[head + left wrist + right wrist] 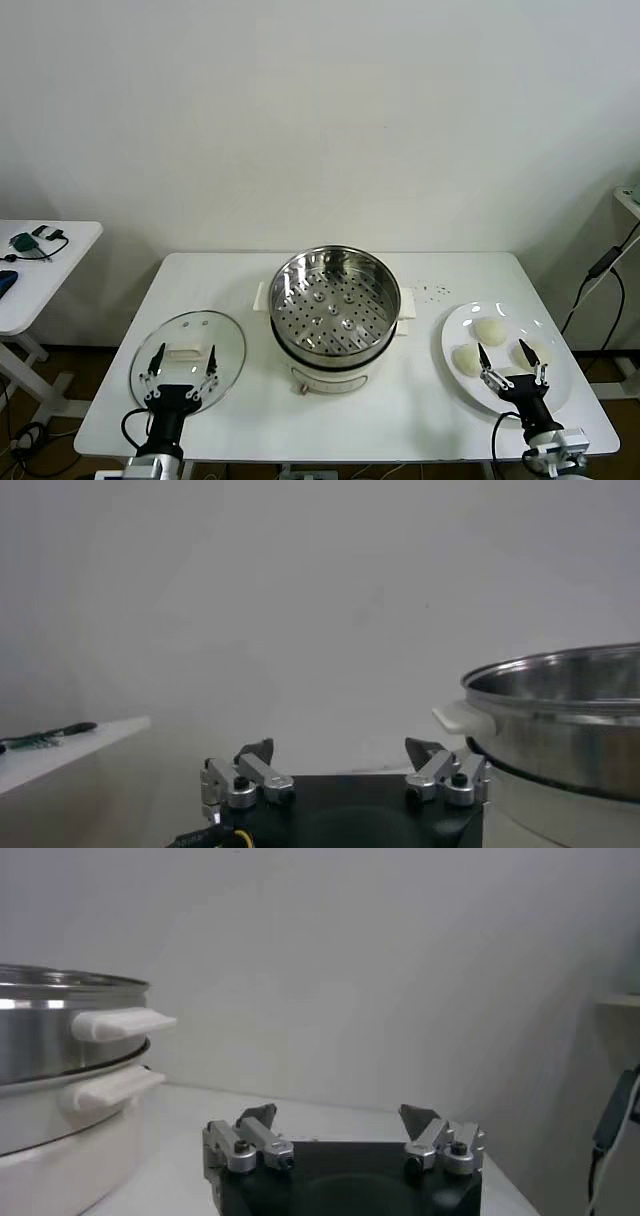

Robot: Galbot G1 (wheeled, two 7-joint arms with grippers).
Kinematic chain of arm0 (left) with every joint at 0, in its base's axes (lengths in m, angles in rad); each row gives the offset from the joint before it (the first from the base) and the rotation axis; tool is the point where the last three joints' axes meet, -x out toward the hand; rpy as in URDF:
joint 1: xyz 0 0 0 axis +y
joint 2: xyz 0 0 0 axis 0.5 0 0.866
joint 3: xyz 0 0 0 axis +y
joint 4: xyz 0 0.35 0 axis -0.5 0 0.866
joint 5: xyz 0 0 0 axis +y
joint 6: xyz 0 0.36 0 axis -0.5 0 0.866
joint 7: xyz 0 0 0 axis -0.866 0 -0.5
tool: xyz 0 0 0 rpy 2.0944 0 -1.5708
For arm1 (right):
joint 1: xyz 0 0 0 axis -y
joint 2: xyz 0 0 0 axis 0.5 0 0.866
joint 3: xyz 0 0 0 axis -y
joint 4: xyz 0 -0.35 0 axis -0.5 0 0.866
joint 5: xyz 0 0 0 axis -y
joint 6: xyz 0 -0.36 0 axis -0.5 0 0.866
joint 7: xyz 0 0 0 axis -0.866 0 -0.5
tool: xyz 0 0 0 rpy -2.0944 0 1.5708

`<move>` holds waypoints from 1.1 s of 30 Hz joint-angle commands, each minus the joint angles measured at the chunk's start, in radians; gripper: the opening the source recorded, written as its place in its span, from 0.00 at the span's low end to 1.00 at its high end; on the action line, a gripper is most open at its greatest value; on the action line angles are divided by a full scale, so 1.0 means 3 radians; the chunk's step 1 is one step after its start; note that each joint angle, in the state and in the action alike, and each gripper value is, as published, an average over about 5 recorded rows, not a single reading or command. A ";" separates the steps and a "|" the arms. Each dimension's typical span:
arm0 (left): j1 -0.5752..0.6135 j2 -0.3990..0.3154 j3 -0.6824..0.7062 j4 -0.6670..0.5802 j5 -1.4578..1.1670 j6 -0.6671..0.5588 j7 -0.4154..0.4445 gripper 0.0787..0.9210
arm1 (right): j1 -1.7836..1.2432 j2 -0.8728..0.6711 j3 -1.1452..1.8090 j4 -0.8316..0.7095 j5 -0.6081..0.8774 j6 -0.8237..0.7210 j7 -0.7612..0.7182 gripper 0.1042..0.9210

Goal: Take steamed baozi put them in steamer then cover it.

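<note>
I should next close my right gripper around the sides of the far baozi (490,331) on the white plate, the one nearest the small dark specks.
The steamer (335,310) stands uncovered at the table's centre, its perforated tray bare. The cover (195,330), a clear glass lid with a white handle, lies flat on the table to its left. My left gripper (184,358) hovers open over the lid's near half. On the right, a white plate (562,345) holds four cream-white baozi (490,331), and my right gripper (512,362) stands open over the plate's near part, above the nearest of them. The left wrist view shows the open left gripper (342,750) beside the steamer (570,720). The right wrist view shows the open right gripper (340,1116) and the steamer (60,1038). Neither gripper holds anything.
A white side table (40,245) with cables stands off to the left. A shelf edge (630,200) and a hanging cable (600,270) are at the far right. Small dark specks (435,292) lie on the table behind the plate.
</note>
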 commanded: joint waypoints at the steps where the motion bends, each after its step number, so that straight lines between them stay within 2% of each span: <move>1: 0.0001 0.0020 -0.0001 -0.0004 -0.0002 0.0010 -0.0005 0.88 | 0.0166 -0.0449 0.0141 -0.0078 -0.0318 -0.0317 -0.0599 0.88; 9: 0.0045 0.0053 -0.0001 -0.0008 -0.0054 0.0000 -0.0026 0.88 | 0.1009 -0.1786 -0.0459 -0.0827 -0.0677 -0.0333 -0.1917 0.88; 15: 0.0080 0.0051 -0.0003 -0.0008 -0.0089 -0.0009 -0.0048 0.88 | 0.2594 -0.2331 -0.1956 -0.1412 -0.1114 -0.0231 -0.2660 0.88; 19: 0.0072 0.0061 -0.0023 -0.0016 -0.0103 0.0004 -0.0053 0.88 | 0.3733 -0.2338 -0.3178 -0.1811 -0.1293 -0.0137 -0.2904 0.88; 23: 0.0052 0.0062 -0.0040 -0.0016 -0.0108 0.0023 -0.0054 0.88 | 0.4390 -0.2145 -0.3844 -0.2124 -0.1496 -0.0064 -0.3050 0.88; 33: 0.0006 0.0057 -0.0061 0.0009 -0.0094 0.0054 -0.0059 0.88 | 0.5014 -0.1507 -0.4613 -0.2627 -0.1628 -0.0076 -0.3047 0.88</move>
